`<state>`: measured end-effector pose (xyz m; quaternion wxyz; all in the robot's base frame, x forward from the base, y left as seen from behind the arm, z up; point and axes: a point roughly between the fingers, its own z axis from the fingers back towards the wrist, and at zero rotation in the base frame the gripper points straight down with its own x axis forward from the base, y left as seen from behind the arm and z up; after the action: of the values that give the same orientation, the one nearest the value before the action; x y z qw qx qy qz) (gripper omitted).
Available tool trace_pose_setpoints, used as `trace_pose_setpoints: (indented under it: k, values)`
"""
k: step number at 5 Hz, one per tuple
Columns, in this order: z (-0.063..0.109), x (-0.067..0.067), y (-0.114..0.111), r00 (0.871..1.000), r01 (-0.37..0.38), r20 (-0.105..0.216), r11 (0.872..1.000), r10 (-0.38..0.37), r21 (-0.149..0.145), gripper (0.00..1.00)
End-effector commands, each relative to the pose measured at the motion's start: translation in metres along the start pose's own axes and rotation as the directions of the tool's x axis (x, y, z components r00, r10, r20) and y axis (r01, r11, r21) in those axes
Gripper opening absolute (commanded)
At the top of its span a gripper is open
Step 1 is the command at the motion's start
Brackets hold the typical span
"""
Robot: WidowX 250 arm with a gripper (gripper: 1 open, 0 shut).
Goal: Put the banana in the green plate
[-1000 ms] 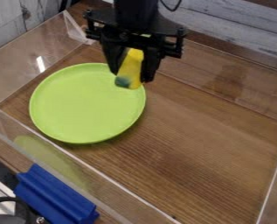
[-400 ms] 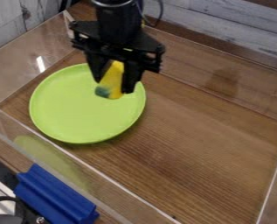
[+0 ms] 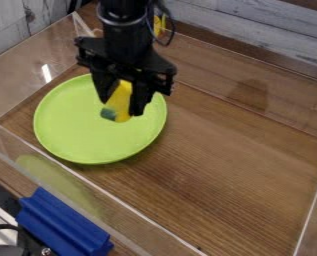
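I need to release the banana on the near half of the green plate (image 3: 110, 134), just off its middle.
The green plate (image 3: 70, 132) lies on the wooden table at the left, round and lime-green with a shallow rim. My black gripper (image 3: 119, 98) points straight down over the plate's right half. It is shut on the banana (image 3: 117, 102), a small yellow toy that hangs nearly upright between the fingers (image 3: 146, 97), its dark green tip lowest. The banana's lower end is over the plate's surface; whether it touches I cannot tell.
Clear plastic walls (image 3: 147, 205) enclose the wooden table (image 3: 241, 150). A blue object (image 3: 61, 228) sits outside the wall at the bottom left. A whitewashed plank wall (image 3: 274, 25) runs along the back.
The gripper has carried the banana leftward and downward, from the plate's right rim to over its right half, and now hangs closer to the plate.
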<state>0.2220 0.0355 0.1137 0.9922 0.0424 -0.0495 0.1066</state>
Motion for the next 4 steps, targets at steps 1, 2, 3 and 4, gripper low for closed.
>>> trace_pose_setpoints:
  k: [1,2,3,4]
  values:
    - [-0.005,0.006,0.006,1.0,-0.005,0.027,1.0,0.004,0.016,0.0]
    - [-0.016,0.006,0.009,1.0,-0.005,0.018,1.0,0.004,0.029,0.0]
    - [-0.022,0.008,0.013,1.0,-0.01,0.012,0.999,0.009,0.039,0.0]
    - [-0.028,0.009,0.016,1.0,-0.016,0.006,0.999,0.016,0.046,0.0]
